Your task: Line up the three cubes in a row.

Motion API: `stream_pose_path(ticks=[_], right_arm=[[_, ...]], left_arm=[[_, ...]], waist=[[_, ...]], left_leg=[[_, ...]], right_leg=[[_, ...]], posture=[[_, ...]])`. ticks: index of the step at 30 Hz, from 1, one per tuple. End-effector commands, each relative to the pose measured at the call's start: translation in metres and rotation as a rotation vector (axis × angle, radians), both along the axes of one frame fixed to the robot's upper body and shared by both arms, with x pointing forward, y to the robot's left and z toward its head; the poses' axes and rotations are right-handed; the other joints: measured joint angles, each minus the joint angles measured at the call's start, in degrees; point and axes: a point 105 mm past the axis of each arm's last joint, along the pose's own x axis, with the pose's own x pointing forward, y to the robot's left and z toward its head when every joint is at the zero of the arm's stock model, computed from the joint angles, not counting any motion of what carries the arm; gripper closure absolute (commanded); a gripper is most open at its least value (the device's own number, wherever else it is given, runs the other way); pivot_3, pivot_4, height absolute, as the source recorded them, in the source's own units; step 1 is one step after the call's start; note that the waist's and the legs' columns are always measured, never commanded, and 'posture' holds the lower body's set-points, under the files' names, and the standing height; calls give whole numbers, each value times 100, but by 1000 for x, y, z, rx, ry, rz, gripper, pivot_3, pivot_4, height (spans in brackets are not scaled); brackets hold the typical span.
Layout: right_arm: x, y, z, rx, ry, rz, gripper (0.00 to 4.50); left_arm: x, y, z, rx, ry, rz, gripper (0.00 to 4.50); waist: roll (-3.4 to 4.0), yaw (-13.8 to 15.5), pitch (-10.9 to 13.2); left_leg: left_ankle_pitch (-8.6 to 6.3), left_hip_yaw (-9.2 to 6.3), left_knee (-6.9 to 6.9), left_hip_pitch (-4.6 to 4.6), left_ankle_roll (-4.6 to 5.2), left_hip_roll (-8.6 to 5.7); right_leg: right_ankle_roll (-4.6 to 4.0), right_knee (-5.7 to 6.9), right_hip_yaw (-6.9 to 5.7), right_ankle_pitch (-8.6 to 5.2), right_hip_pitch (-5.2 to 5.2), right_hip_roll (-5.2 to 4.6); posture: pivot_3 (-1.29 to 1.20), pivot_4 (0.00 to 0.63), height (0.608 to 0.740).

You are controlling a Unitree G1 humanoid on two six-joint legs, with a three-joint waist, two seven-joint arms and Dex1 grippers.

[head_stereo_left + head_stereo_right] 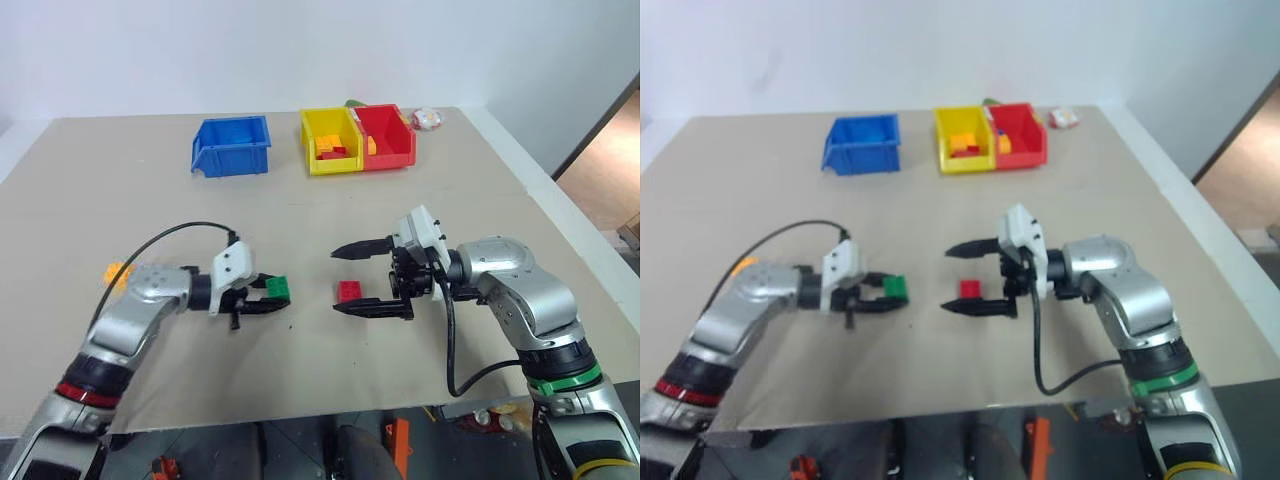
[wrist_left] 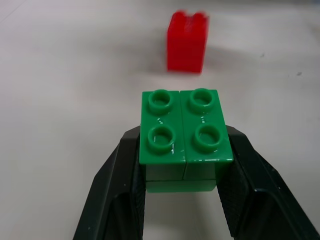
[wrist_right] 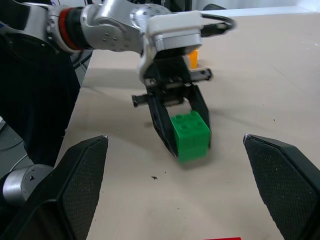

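My left gripper should set the green cube free on the bare table [image 1: 300, 304], letting go of it at a spot that is just short of the red cube.
My left gripper [image 1: 270, 296] is shut on the green cube [image 1: 278, 288], its black fingers [image 2: 122, 190] pressing the cube's two sides; it points toward the red cube [image 1: 350, 291]. The red cube [image 2: 187, 42] stands on the table a short way ahead of the green one. It lies between the two widely spread fingers of my open right gripper [image 1: 360, 278], touching neither. The yellow-orange cube [image 1: 117, 272] sits on the table behind my left arm, partly hidden by it. In the right wrist view the green cube [image 3: 190, 135] shows in the left gripper's hold.
A blue bin [image 1: 232, 145], a yellow bin [image 1: 330, 140] and a red bin [image 1: 390, 135] stand at the back of the table, the yellow one holding loose bricks. A small white object [image 1: 427, 118] lies beside the red bin. The table's right edge [image 1: 560, 200] is close.
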Motion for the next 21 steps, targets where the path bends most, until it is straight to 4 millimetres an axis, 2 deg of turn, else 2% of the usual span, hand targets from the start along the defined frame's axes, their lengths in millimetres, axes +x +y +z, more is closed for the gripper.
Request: stream_pose_path(ticks=[1,8,21], right_arm=[[-1,2,12,9,-49,11,0],[-1,0,12,9,-50,-1,0],[-3,0,11,7,-52,-10,0]], left_arm=[[4,-8,1,39,-41,-85,3160],[9,-15,1,23,-30,-122,3160],[8,-23,-12,41,-32,-139,3160]], waist=[[0,0,0],[0,-1,0],[0,-1,0]], left_leg=[[-1,0,0,0,1,0],[0,-2,0,0,1,2],[0,-2,10,-1,1,1]], right_leg=[[1,0,3,0,0,2],[2,5,1,-1,-3,7],[6,7,4,2,0,6]], posture=[[0,150,740],[0,150,740],[0,150,740]])
